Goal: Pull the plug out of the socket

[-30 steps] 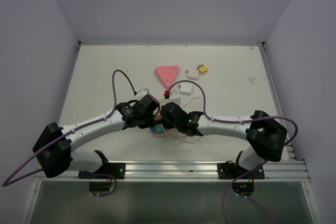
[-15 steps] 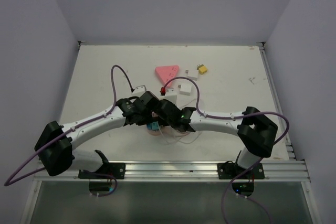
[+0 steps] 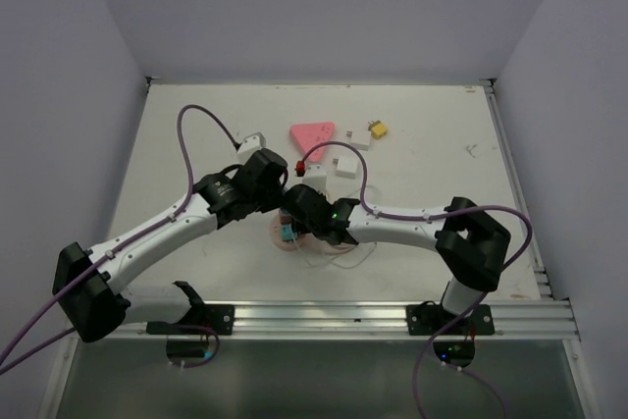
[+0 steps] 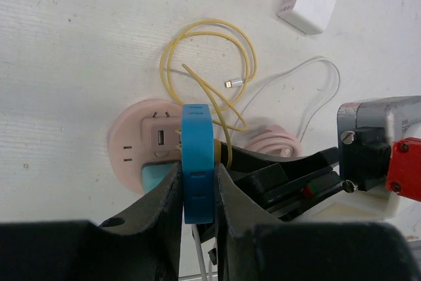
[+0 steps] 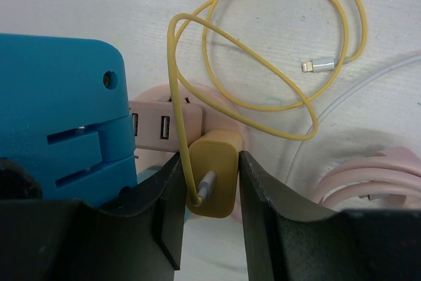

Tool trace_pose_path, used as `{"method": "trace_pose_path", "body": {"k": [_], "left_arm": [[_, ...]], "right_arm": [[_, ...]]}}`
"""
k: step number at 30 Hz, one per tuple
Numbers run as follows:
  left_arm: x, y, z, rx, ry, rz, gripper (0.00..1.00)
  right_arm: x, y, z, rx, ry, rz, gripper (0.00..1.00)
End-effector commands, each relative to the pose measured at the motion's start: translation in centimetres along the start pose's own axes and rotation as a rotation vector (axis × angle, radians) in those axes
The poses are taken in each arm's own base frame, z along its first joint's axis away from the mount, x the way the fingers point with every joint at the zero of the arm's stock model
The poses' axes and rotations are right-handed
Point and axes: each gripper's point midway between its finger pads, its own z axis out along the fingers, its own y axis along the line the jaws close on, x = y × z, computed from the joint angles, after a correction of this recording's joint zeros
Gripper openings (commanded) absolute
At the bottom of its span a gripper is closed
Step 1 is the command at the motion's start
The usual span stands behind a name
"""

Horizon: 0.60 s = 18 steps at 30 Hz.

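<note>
The pink triangular socket is opposite the white charger. My left gripper will let go of the blue adapter beside that socket on the table [image 3: 262, 149], opposite the white charger.
A round pink socket [image 4: 133, 141] lies on the table, also in the top view [image 3: 282, 242]. A blue adapter [image 4: 197, 156] is held in the air well above it, and my left gripper [image 4: 198, 174] is shut on its two flat sides. Below it a yellow plug [image 5: 214, 174] sits in the socket [image 5: 176, 123], its yellow cable [image 5: 263, 90] looping away over the table. My right gripper [image 5: 210, 166] is shut on the yellow plug, with the cable's root pinched at the left finger. In the top view both grippers crowd over the socket, left [image 3: 278, 205] and right [image 3: 297, 215].
A white charger [image 4: 307, 1] and a coiled pink cable [image 5: 378, 176] lie close by, with a thin white cable [image 4: 316, 90]. Farther back are a pink triangular socket [image 3: 312, 134], a small yellow piece [image 3: 377, 130] and a white adapter [image 3: 253, 141]. A red tip [image 3: 300, 170] ends the right arm's cable loop.
Both wrists have shifted left and slightly away from the bases, and the left arm's elbow has swung outward. The socket has slid a little left with them, and the blue adapter has been lifted off it.
</note>
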Motion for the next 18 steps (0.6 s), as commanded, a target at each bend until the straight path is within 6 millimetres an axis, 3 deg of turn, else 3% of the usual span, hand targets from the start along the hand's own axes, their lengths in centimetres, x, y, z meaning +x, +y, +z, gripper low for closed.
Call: {"method": "trace_pose_path", "body": {"k": [1, 5, 9, 13, 18], "left_arm": [[-2.0, -2.5, -1.2, 0.081, -0.054, -0.027, 0.0], [-2.7, 0.1, -1.3, 0.047, -0.061, -0.022, 0.0], [-5.3, 3.5, -1.2, 0.012, -0.132, -0.044, 0.0], [-7.3, 4.4, -0.9, 0.042, -0.151, -0.011, 0.0], [-9.9, 5.0, 1.9, 0.086, -0.191, 0.022, 0.0]], "right_arm": [[8.2, -7.0, 0.9, 0.208, 0.252, -0.141, 0.0], [8.2, -7.9, 0.9, 0.196, 0.253, -0.087, 0.0], [7.9, -7.6, 0.8, 0.17, 0.244, -0.078, 0.0], [7.8, -7.5, 0.8, 0.163, 0.24, -0.076, 0.0], [7.6, -7.2, 0.6, 0.14, 0.232, -0.075, 0.0]]}}
